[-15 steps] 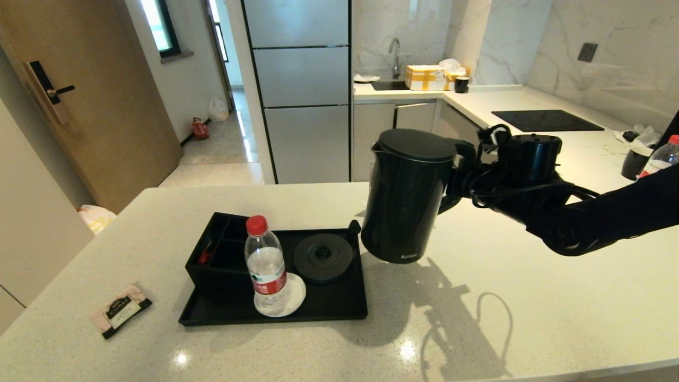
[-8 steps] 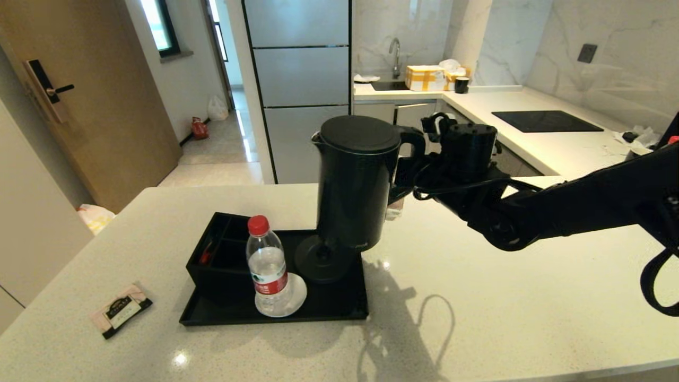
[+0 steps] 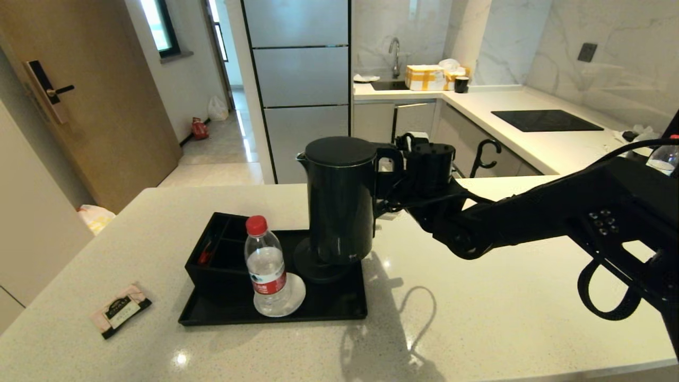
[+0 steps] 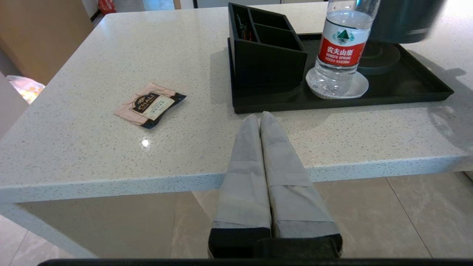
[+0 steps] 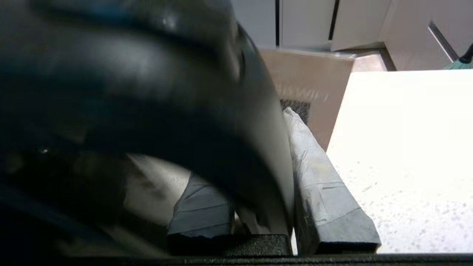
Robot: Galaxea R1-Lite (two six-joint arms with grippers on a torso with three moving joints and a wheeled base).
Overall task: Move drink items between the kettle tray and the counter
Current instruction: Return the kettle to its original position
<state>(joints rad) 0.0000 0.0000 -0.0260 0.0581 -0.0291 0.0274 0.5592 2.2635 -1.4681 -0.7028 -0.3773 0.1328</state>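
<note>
Next, my right gripper puts the kettle down on the round kettle base (image 3: 322,272) next to the water bottle.
The tall matte-black kettle (image 3: 339,201) stands upright right over the round kettle base (image 3: 313,270) on the black tray (image 3: 329,310); whether it rests on the base I cannot tell. My right gripper (image 3: 387,180) is shut on the kettle's loop handle (image 5: 184,111), whose bar runs between its grey padded fingers (image 5: 321,173). The pale-pink tea sachet (image 3: 121,310) lies flat on the beige counter (image 3: 504,297), left of the tray. My left gripper (image 4: 257,118) is shut and empty at the counter's near edge, just in front of the tray (image 4: 425,92) and to the right of the sachet (image 4: 149,104).
A clear red-capped water bottle (image 3: 265,265) stands on a white coaster at the tray's front, beside the kettle base. The black divided box (image 3: 217,249) fills the tray's back left. The white worktop with the black hob (image 3: 546,121) lies far right.
My right arm has carried the kettle leftward from beside the tray to over the round base and lowered it. The left gripper, sachet and bottle have not moved.
</note>
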